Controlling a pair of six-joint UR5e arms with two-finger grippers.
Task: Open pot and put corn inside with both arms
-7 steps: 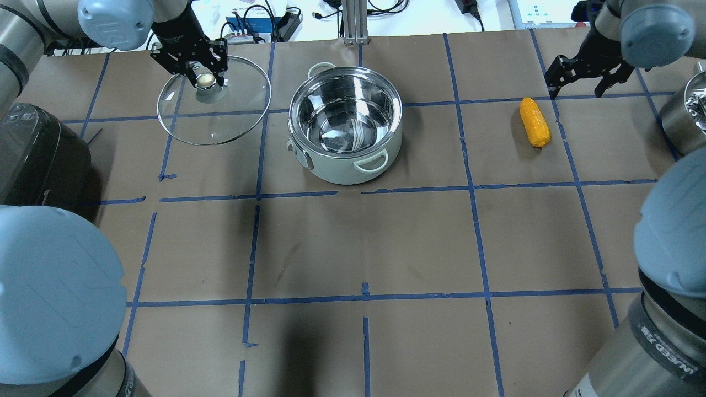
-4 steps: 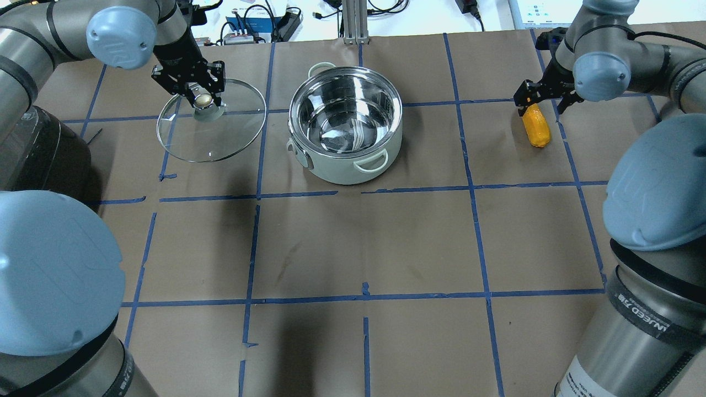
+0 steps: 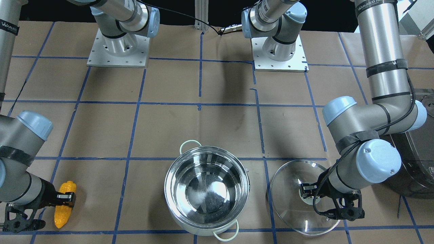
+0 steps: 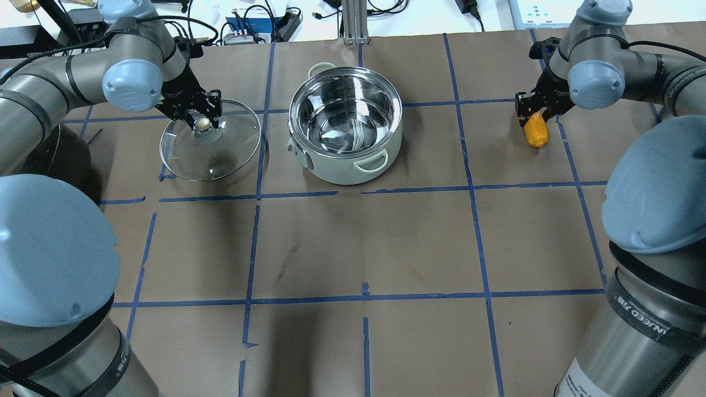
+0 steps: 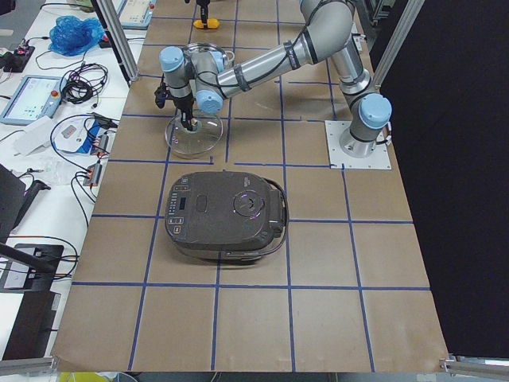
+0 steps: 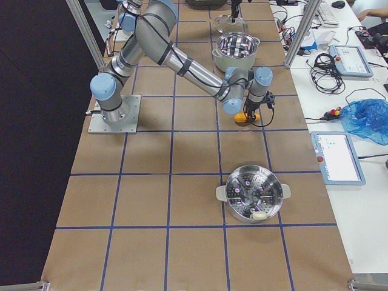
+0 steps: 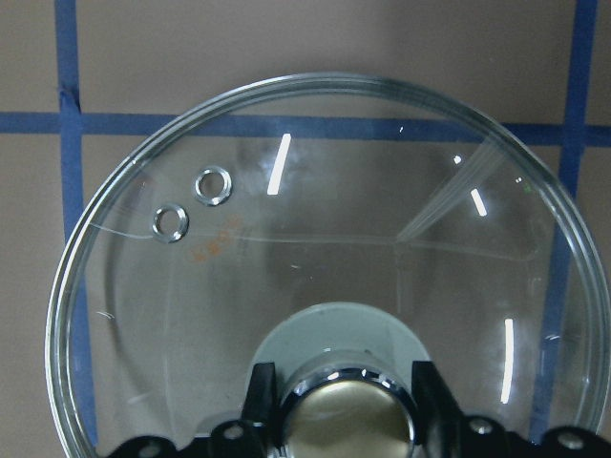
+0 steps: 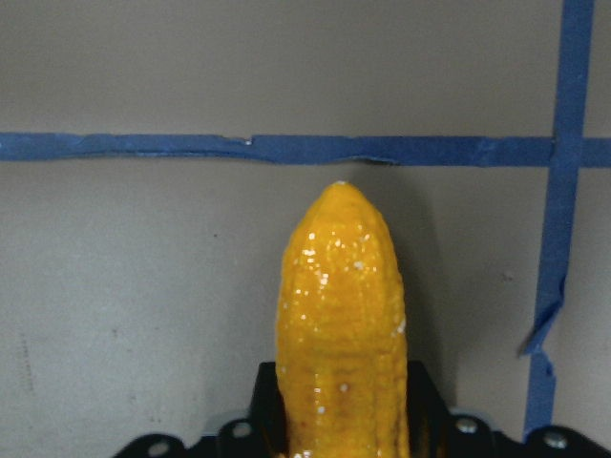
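Next, my right gripper will let go of the corn above the open steel pot's shiny bottom (image 3: 207,202), so the corn will drop in.
The steel pot (image 4: 342,172) stands open and empty at the table's far middle, which is the near middle in the front view (image 3: 206,189). Its glass lid (image 4: 220,157) hangs just above the table to the pot's left, apart from it. My left gripper (image 4: 203,123) is shut on the lid's knob, with fingers on both sides of it in the left wrist view (image 7: 346,401). The yellow-orange corn (image 4: 536,135) lies on the table to the pot's right. My right gripper (image 4: 534,113) is down over its far end, fingers against both sides (image 8: 344,391), shut on it.
A dark rice cooker (image 5: 227,215) sits at the table's left end, close to the left arm. A steel steamer pot (image 6: 251,194) stands at the right end. Blue tape lines cross the brown table cover.
The left arm lowered the lid toward the table and shifted it slightly nearer. The right gripper swung in, came down over the corn's far end and closed around it.
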